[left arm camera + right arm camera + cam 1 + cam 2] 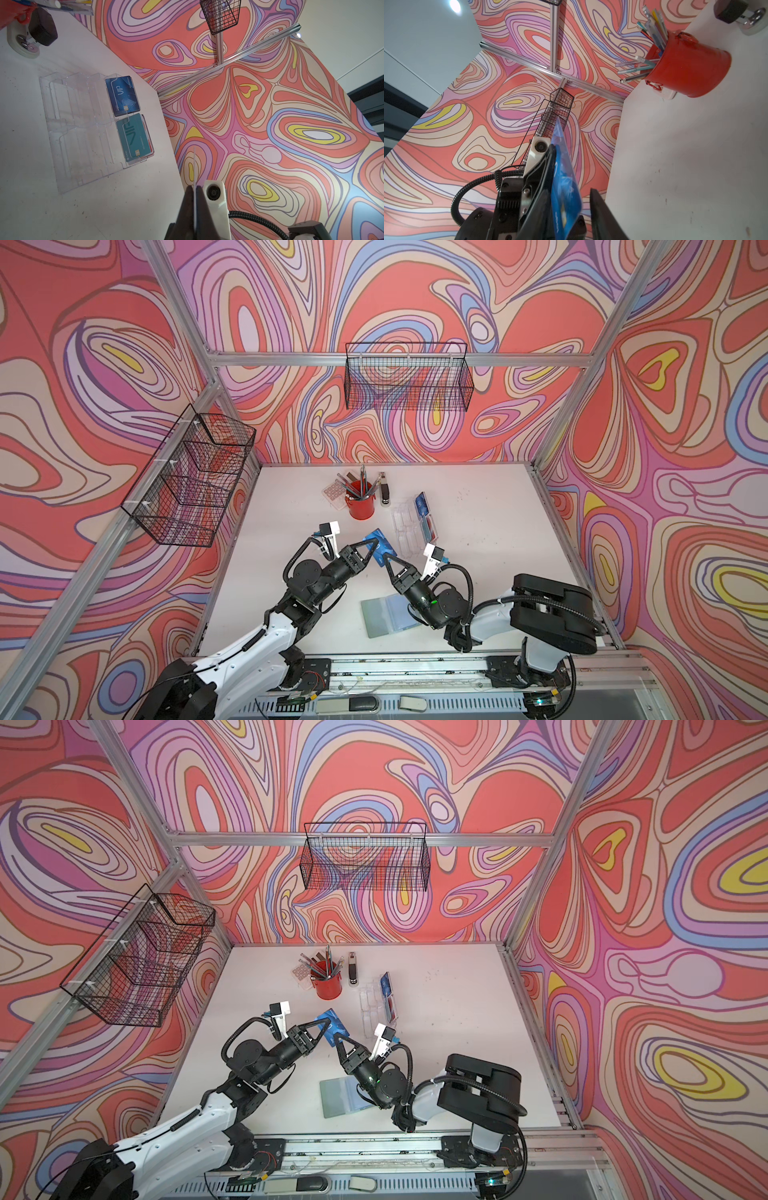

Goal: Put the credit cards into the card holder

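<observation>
The blue credit card's lower end has my right gripper at it, so next my left gripper turns the card and lets my right gripper take its long edge (389, 541).
A blue credit card (380, 551) hangs above the table's middle, and my left gripper (370, 544) is shut on it. In the left wrist view the card (195, 166) shows edge-on, pinched between the closed jaws of the left gripper (194, 188). My right gripper (387, 558) is open around the card's other end. Its fingers (593, 197) stand apart from the card (562, 166). The sage-green card holder (380, 616) lies open near the front edge, partly under the right arm. More credit cards, blue (122, 95) and teal (134, 139), stand in the clear stand (79, 133).
A red pencil cup (360, 506), a stapler (385, 491) and a calculator (333, 489) stand at the back of the table. The clear acrylic stand (405, 526) is just behind the grippers. Wire baskets (409, 377) (191, 481) hang on the back and left walls.
</observation>
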